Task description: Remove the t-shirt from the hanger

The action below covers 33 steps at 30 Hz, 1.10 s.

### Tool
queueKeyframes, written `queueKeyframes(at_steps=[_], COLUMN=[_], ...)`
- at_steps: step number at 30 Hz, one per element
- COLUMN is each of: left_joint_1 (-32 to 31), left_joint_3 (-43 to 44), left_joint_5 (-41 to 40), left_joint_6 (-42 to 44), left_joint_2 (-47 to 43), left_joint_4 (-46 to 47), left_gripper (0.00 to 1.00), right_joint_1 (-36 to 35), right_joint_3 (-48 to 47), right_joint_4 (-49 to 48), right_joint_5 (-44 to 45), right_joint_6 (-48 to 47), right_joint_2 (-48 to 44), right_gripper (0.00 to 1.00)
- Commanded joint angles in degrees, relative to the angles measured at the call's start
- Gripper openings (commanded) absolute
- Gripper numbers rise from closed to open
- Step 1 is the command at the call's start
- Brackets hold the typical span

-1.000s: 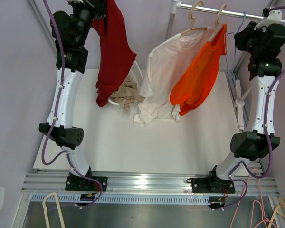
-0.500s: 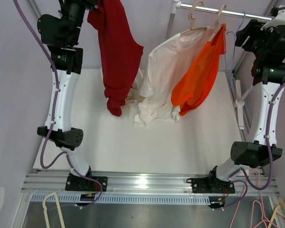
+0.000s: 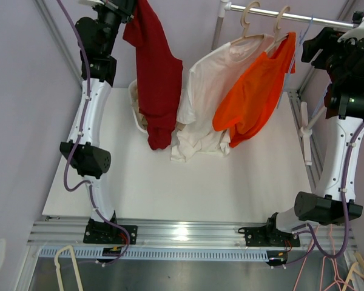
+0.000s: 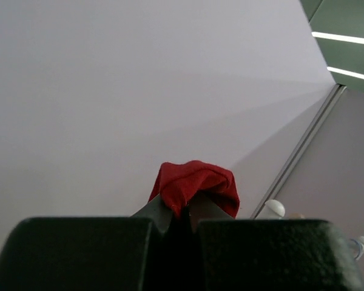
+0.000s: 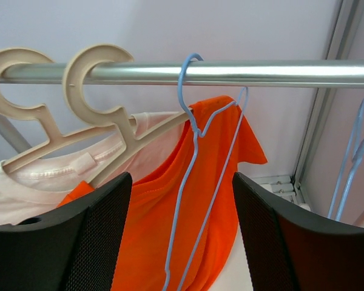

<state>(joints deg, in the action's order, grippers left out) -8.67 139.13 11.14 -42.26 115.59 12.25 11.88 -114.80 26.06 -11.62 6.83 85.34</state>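
Note:
The robot's right gripper needs to next move to the beige hanger in the orange t-shirt and close on the hanger's neck point(image 3: 276, 28) point(image 5: 125, 128) below its hook.
The red t-shirt point(image 3: 158, 79) hangs free from my left gripper point(image 3: 124, 7), which is raised at the top left. In the left wrist view that gripper point(image 4: 185, 209) is shut on a bunched fold of the red cloth point(image 4: 197, 182). A bare blue wire hanger point(image 5: 194, 139) hangs on the metal rail point(image 5: 261, 73), straight in front of my right gripper point(image 5: 181, 179). Its jaws stand open and empty, a little short of the hanger. From above, the right gripper point(image 3: 308, 47) sits just right of the blue hanger point(image 3: 295, 45).
An orange t-shirt point(image 3: 255, 97) and a white t-shirt point(image 3: 206, 91) hang on beige hangers point(image 5: 103, 66) on the rail point(image 3: 303, 18). A white basket point(image 3: 135, 106) stands behind the red shirt's hem. More blue hangers point(image 5: 352, 157) hang at the right. Spare hangers point(image 3: 67, 260) lie below the table's near edge.
My left arm has swung the red t-shirt rightwards, so it now hangs over the basket. My right gripper has opened and drawn back from the rail.

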Motion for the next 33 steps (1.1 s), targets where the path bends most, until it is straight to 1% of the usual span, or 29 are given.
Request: queueKeyframes(at_steps=[1, 3, 4, 5, 8, 9, 10, 12, 13, 15, 16, 17, 18, 19, 21, 23, 25, 26, 29, 30, 31, 33], left_joint_1=[0.2, 0.3, 0.3, 0.3, 0.2, 0.1, 0.0, -0.8, -1.2, -2.7, -3.4, -4.8, -5.2, -5.6, -5.7, -5.1, -4.2, -3.0, -0.7, -0.4, 0.0, 0.1], left_joint_3=[-0.1, -6.6, -6.6, -9.2, -13.3, -13.8, -16.2, -18.4, -22.0, -24.8, -28.4, -30.4, -32.8, -39.4, -41.7, -42.5, -42.6, -42.0, -41.6, -41.3, -41.2, -40.0], left_joint_5=[-0.2, -1.2, -1.9, -2.6, -4.1, -4.2, -4.3, -5.1, -5.4, -5.7, -7.5, -10.1, -10.3, -10.3, -10.1, -10.6, -7.4, -6.0, 0.2, 2.9, 3.9, 4.5], left_joint_6=[-0.5, 2.1, 2.5, 3.1, 4.4, 4.6, 5.0, 5.0, 4.8, 4.9, 4.2, 3.8, 3.5, 2.6, 2.0, 2.6, 3.3, 2.9, 1.0, 0.4, 0.5, 0.9], left_joint_2=[-1.3, -2.2, -2.5, -2.6, -2.0, -1.6, -1.2, -0.7, -0.6, -0.7, -1.1, -1.7, -3.6, -4.5, -5.3, -4.7, -2.6, -1.5, 3.1, 3.9, 5.4, 6.2], left_joint_4=[3.7, 2.6, 2.1, 1.4, -4.2, -9.0, -11.3, -16.7, -21.3, -25.7, -31.7, -33.1, -33.0, -32.1, -32.0, -34.1, -34.5, -35.5, -36.2, -36.1, -36.2, -37.7], left_gripper=[0.01, 0.01, 0.01, 0.01, 0.01, 0.01, 0.01, 0.01, 0.01, 0.01, 0.01, 0.01, 0.01, 0.01, 0.01, 0.01, 0.10, 0.13, 0.15, 0.18, 0.20, 0.33], right_joint_1=[0.2, 0.2, 0.2, 0.2, 0.2, 0.2, 0.2, 0.2, 0.1, -0.2, -1.4, -2.2, -3.0, -3.8, -5.9, -8.0, -9.2, -10.1, -11.3, -11.6, -11.6, -11.7], right_joint_3=[-0.6, -0.6, -0.7, -0.9, -2.4, -3.1, -4.7, -6.8, -7.9, -9.6, -9.6, -9.0, -8.9, -9.1, -10.8, -13.0, -15.8, -16.1, -16.1, -16.1, -16.2, -16.6], right_joint_4=[-1.3, -1.5, -1.6, -1.6, -1.6, -1.2, -0.8, 1.0, 1.7, 2.8, 2.9, 2.8, 2.8, 2.9, 3.8, 5.8, 7.1, 7.5, 7.9, 8.0, 8.1, 8.9], right_joint_5=[-2.3, -3.5, -3.8, -5.0, -6.3, -7.0, -7.0, -7.9, -8.7, -10.6, -10.4, -9.8, -9.4, -8.7, -8.3, -7.2, -6.4, -6.2, -5.1, -4.7, -4.5, -3.2], right_joint_6=[1.5, 2.5, 2.7, 3.0, 3.9, 4.1, 4.5, 5.2, 5.6, 6.4, 6.4, 6.0, 5.7, 5.5, 5.4, 4.9, 4.4, 4.3, 4.2, 4.2, 4.2, 4.0], right_joint_2=[-2.2, -2.2, -2.3, -2.3, -1.8, -1.7, -1.5, -0.3, 0.3, 1.6, 1.7, 1.9, 2.1, 3.1, 4.3, 6.6, 8.3, 8.4, 8.7, 8.9, 9.2, 10.1], right_gripper=[0.72, 0.72, 0.72, 0.72, 0.73, 0.73, 0.74, 0.75, 0.75, 0.76, 0.76, 0.76, 0.76, 0.76, 0.76, 0.76, 0.76, 0.76, 0.76, 0.76, 0.76, 0.76])
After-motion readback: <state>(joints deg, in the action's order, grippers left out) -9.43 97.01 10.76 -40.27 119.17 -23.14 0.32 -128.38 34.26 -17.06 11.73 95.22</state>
